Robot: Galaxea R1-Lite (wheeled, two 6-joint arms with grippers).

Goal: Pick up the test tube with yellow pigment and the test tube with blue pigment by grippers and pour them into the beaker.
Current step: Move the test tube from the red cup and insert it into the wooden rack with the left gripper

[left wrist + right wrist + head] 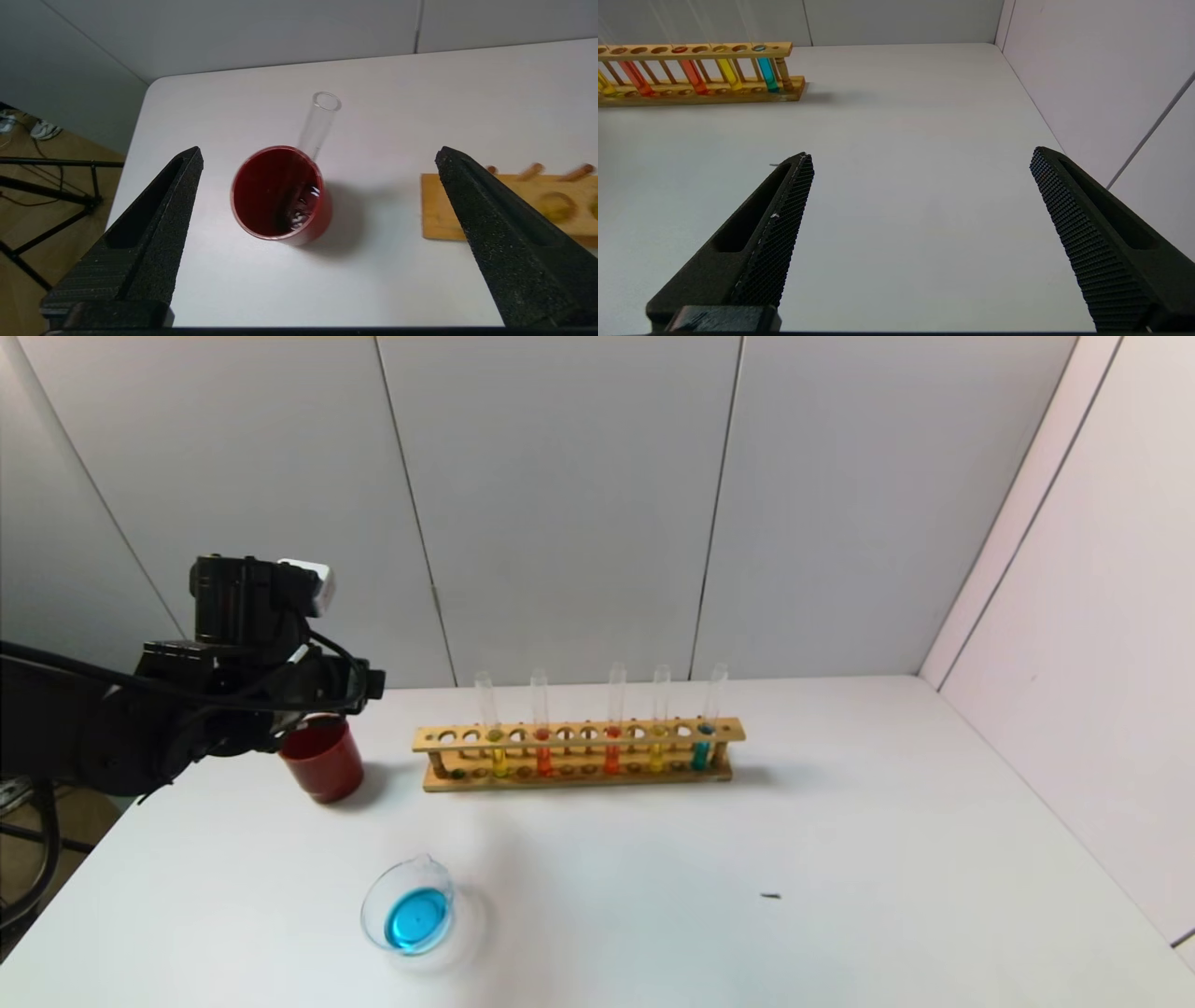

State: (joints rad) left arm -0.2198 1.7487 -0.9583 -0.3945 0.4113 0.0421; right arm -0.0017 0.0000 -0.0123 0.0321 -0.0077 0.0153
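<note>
The left gripper closes next on the clear upper part (487, 701) of the lemon-yellow tube, the rack's tube nearest the dark red cup.
My left gripper (359, 686) is open and empty, hovering just above the dark red cup (322, 761). In the left wrist view the left gripper (320, 151) has its jaws wide apart over the cup (275, 193), where an empty clear tube (320, 119) leans. The beaker (411, 907) stands at the front left and holds bright blue liquid. No tube with bright blue liquid shows. The lemon-yellow tube (498, 756) stands near the left end of the wooden rack (579, 775). My right gripper (920, 153) is open and empty over bare table, out of the head view.
The rack also holds two orange tubes (542, 756), a golden-yellow tube (656, 754) and a teal tube (702, 751). A small dark speck (770, 896) lies on the white table (840, 821). Walls close the back and right; the table's left edge is near the cup.
</note>
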